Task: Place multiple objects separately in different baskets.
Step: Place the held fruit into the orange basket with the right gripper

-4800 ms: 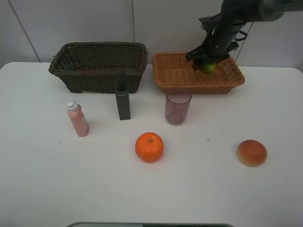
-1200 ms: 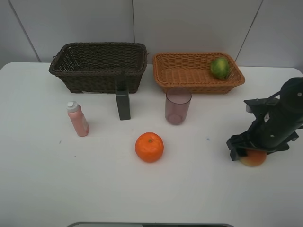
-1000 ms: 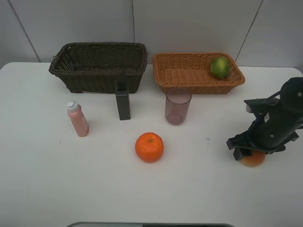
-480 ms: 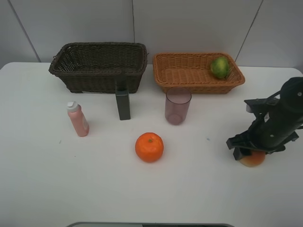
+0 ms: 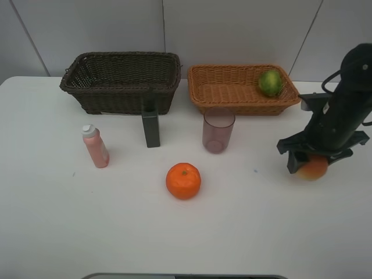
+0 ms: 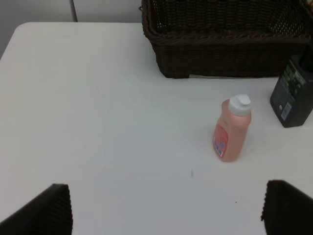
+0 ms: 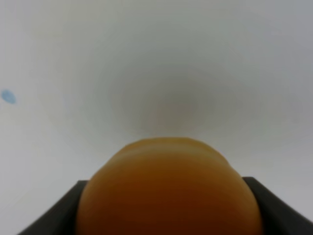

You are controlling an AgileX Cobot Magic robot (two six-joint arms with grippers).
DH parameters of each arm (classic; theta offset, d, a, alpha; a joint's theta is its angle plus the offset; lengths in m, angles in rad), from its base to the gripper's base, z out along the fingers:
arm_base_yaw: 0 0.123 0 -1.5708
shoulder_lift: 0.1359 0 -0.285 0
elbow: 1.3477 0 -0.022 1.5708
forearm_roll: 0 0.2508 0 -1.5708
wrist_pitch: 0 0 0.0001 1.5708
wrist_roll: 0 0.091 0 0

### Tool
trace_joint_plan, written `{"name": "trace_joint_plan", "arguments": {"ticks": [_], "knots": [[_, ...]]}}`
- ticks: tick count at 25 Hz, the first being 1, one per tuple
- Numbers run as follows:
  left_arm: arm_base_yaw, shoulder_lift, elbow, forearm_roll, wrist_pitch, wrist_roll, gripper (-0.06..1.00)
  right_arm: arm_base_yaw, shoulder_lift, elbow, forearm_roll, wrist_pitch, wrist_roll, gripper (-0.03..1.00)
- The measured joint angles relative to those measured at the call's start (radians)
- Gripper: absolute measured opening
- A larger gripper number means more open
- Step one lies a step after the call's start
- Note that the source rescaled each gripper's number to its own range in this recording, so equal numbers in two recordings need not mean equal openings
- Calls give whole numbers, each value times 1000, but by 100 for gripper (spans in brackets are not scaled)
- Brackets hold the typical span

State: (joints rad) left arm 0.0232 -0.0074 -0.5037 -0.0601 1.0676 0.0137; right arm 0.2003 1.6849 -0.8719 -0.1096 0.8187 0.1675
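Observation:
The robot's right gripper should set the red-orange round fruit down in the orange-brown basket (image 5: 229, 90) next to the green oval fruit.
My right gripper (image 5: 314, 158) is shut on the red-orange round fruit (image 5: 314, 169), holding it just above the table at the right; the fruit (image 7: 168, 188) fills the right wrist view between both fingers. The green oval fruit (image 5: 270, 82) lies in the orange-brown basket (image 5: 224, 103). The dark brown basket (image 5: 119, 87) stands left of it. In front stand the pink bottle (image 5: 95, 146), the dark bottle (image 5: 151, 128) and the pinkish cup (image 5: 218, 131). The orange (image 5: 183, 181) sits mid-table. My left gripper (image 6: 168, 210) is open above the table, short of the pink bottle (image 6: 232, 128).
The dark bottle (image 6: 293, 95) stands a little way in front of the dark basket. A small blue mark (image 5: 254, 171) is on the white tabletop between the cup and the held fruit. The back wall rises just behind both baskets.
My right gripper has moved from the orange-brown basket to the front right, a little lower, and taken up the red-orange fruit. The green fruit was let go in the orange-brown basket and now rests a little further right there.

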Motion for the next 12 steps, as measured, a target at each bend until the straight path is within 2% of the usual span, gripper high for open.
{"name": "trace_joint_plan", "arguments": {"ticks": [4, 12], "knots": [[0, 0, 0, 0, 0, 0, 100, 31, 0, -123, -1, 65, 0, 57], [0, 0, 0, 0, 0, 0, 100, 38, 61, -390, -22, 130, 0, 57]]}}
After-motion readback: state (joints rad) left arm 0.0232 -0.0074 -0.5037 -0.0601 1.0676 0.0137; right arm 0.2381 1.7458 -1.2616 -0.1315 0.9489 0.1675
